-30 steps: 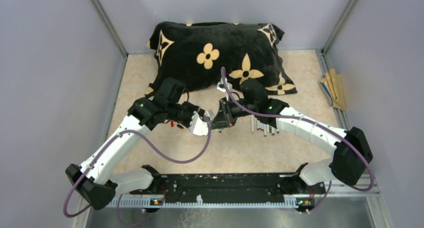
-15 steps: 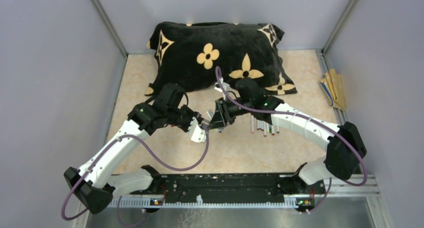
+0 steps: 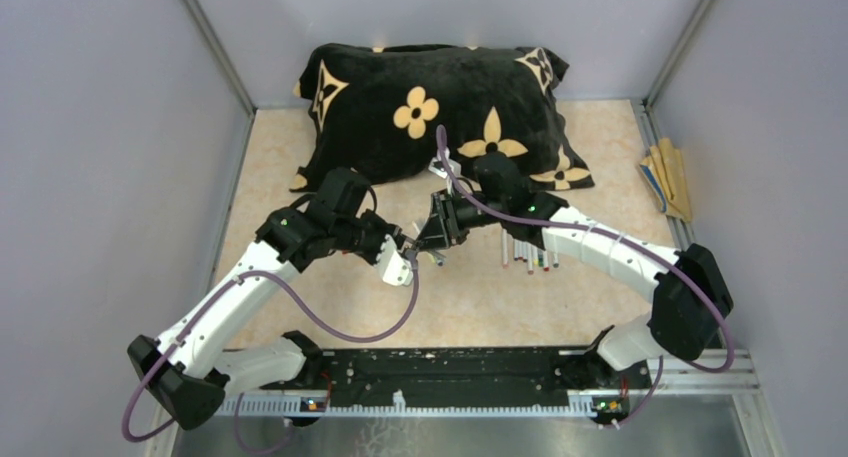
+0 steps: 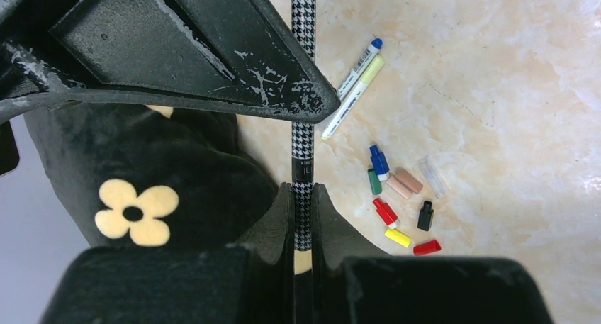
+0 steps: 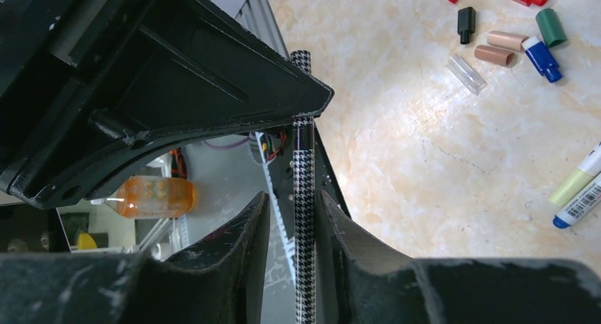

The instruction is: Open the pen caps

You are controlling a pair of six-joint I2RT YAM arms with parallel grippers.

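Note:
The houndstooth pen's cap will go down from my left gripper on the table (image 3: 368, 242) (image 4: 398, 213) between the red cap and the black cap.
My left gripper (image 4: 303, 191) is shut on the end of a black-and-white houndstooth pen (image 4: 303, 154). The pen runs straight across to my right gripper (image 5: 292, 200), whose jaws stand round it with a gap on one side. In the top view both grippers (image 3: 405, 255) (image 3: 432, 237) meet in front of the pillow. Several loose pen caps lie on the table: red (image 4: 385, 212), yellow (image 4: 397, 237), black (image 4: 425, 215), green (image 4: 373, 181) and blue (image 4: 379, 161). They also show in the right wrist view (image 5: 507, 40).
A row of pens (image 3: 528, 252) lies right of the grippers. Two more pens (image 4: 354, 90) lie together near the caps. A black pillow with tan flowers (image 3: 440, 107) fills the back. A folded tan cloth (image 3: 668, 177) lies at the right wall.
Both grippers have barely moved, staying together at the pen. Little has moved in the last half second.

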